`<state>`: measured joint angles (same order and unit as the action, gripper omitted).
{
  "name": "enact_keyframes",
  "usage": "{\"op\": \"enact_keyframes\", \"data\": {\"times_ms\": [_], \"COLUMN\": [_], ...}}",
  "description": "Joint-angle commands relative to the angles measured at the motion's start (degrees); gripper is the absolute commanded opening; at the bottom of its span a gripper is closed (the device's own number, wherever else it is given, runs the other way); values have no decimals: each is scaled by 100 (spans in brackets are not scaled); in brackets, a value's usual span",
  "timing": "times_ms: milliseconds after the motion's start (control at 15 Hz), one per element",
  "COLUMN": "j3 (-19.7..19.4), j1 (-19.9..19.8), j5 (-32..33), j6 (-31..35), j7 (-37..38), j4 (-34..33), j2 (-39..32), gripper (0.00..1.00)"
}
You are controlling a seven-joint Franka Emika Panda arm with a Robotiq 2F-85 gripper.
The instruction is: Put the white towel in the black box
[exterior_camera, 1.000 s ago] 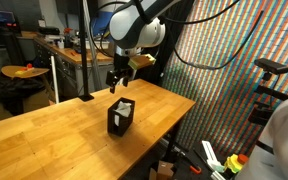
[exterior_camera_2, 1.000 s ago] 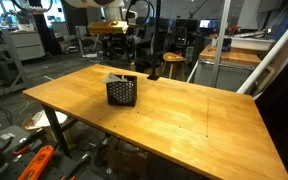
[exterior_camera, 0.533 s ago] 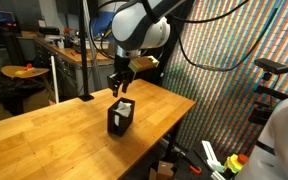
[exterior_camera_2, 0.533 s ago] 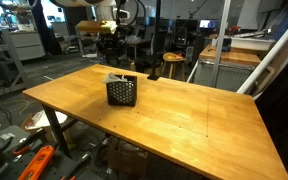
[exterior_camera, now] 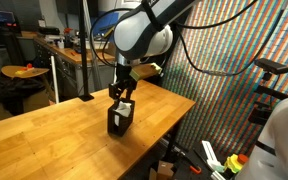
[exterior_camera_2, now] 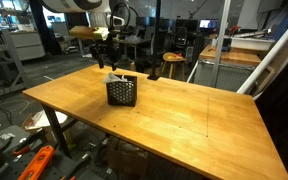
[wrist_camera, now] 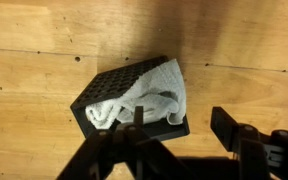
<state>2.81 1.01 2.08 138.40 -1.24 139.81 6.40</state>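
Note:
The white towel still spills over the black box's rim, so next my gripper grabs the towel's loose end point(wrist_camera: 171, 78) and pushes it down inside.
The black mesh box point(exterior_camera: 119, 118) stands on the wooden table in both exterior views; it also shows in an exterior view point(exterior_camera_2: 122, 92) and in the wrist view point(wrist_camera: 104, 95). The white towel point(wrist_camera: 149, 95) lies crumpled inside it, spilling over the rim; a bit of it shows above the box point(exterior_camera_2: 113, 78). My gripper point(exterior_camera: 120, 93) hovers just above the box, open and empty. In the wrist view its fingers point(wrist_camera: 184, 130) are spread, one over the box's near edge, one over bare table.
The wooden table point(exterior_camera_2: 184, 110) stretches wide around the box. A stool point(exterior_camera_2: 170, 62) and workbenches stand behind it. A round table with a yellow object point(exterior_camera: 24, 72) is at the far side. A colourful patterned wall point(exterior_camera: 234, 60) lies beyond the table edge.
My gripper has come down from above and behind the box to just over it. The towel and box have not moved.

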Motion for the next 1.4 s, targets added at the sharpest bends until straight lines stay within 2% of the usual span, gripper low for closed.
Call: {"op": "enact_keyframes", "data": {"times_ms": [0, 67, 200, 267, 333, 400, 467, 600, 733, 867, 1333], "j3": [-57, -70, -95, -108, -118, -129, -138, -157, -170, -177, -199], "j1": [22, 19, 11, 6, 3, -1, -4, -7, -6, 1, 1], "j5": [-58, -74, -84, -84, -79, -76, -70, -71, -80, -105, -203], "j6": [180, 200, 213, 220, 215, 209, 207, 197, 199, 218, 390], "j7": [31, 11, -21, -37, -41, -51, -54, -71, -83, -100, -197], "j4": [236, 262, 301, 326, 334, 340, 347, 346, 333, 320, 300], "j2": [158, 150, 128, 127, 120, 119, 117, 113, 94, 66, -83], "gripper": [56, 46, 44, 51, 55, 67, 74, 86, 89, 83, 82]}}
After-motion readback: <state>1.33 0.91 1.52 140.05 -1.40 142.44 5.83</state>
